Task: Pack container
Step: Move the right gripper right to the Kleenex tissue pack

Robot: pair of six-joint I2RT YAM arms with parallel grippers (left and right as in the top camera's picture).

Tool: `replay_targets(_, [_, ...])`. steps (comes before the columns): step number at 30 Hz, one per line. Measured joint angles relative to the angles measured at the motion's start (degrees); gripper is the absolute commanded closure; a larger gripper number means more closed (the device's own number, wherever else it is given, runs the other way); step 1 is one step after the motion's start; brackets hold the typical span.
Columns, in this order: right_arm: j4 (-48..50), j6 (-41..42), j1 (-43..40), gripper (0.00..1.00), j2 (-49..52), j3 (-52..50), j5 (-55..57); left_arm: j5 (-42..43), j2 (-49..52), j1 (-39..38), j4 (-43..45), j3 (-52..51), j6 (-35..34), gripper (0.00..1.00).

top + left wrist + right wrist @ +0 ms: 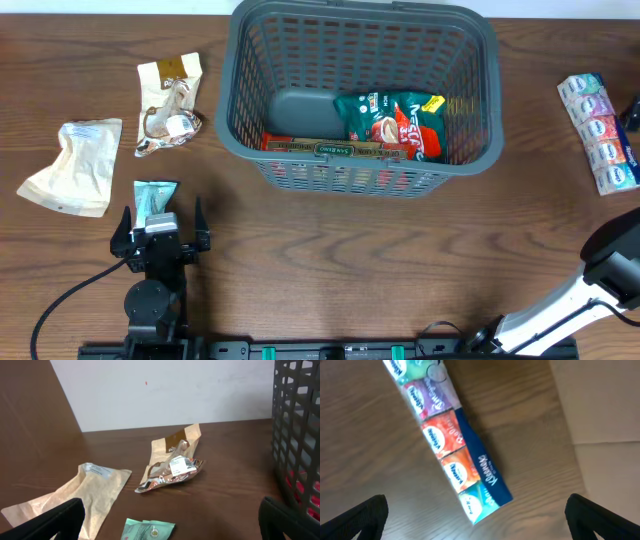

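I need to close my right gripper across the orange section (609,153) (466,467) of the multicolour tissue pack, just before the pack's teal near end.
The container (232,80) is a dark grey slotted basket at the top centre, and its wall (297,435) shows at the right of the left wrist view. Inside lie a green and red snack packet (392,122) and a flat red box (330,148). My left gripper (161,215) (167,521) stands open near the front left. A small teal packet (155,196) (149,530) lies on the table well below its fingers. My right gripper (475,516) is open above the near end of a multicolour tissue pack (447,440) (598,132) at the table's right edge.
A tan paper pouch (70,165) (85,491) lies at the far left. A brown and silver packet (168,105) (172,465) lies between it and the basket. The right arm (600,275) crosses the front right corner. The table edge (570,435) runs just beside the tissue pack.
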Motion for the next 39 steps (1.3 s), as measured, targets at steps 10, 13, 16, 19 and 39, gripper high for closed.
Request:
replay_targets(10, [-1.3,-2.7,-1.7,0.01,4.6,0.3,-6.0,0.0,0.0,0.0,0.0,0.0,0.0,0.01])
replay_targets(13, [-2.6,-3.0,-2.2,0.01,9.1,0.3,-7.8,0.0,0.0,0.0,0.0,0.0,0.0,0.02])
replay_targets(16, [-3.4,-3.0,-2.3,0.04,13.0,0.3,-8.7,0.0,0.0,0.0,0.0,0.0,0.0,0.01])
replay_targets(19, [-3.3,-3.2,-2.4,0.05,14.8,0.2,-9.5,0.0,0.0,0.0,0.0,0.0,0.0,0.01])
replay_targets(39, [-4.5,-3.4,-2.3,0.12,15.1,0.2,-13.9,0.0,0.0,0.0,0.0,0.0,0.0,0.01])
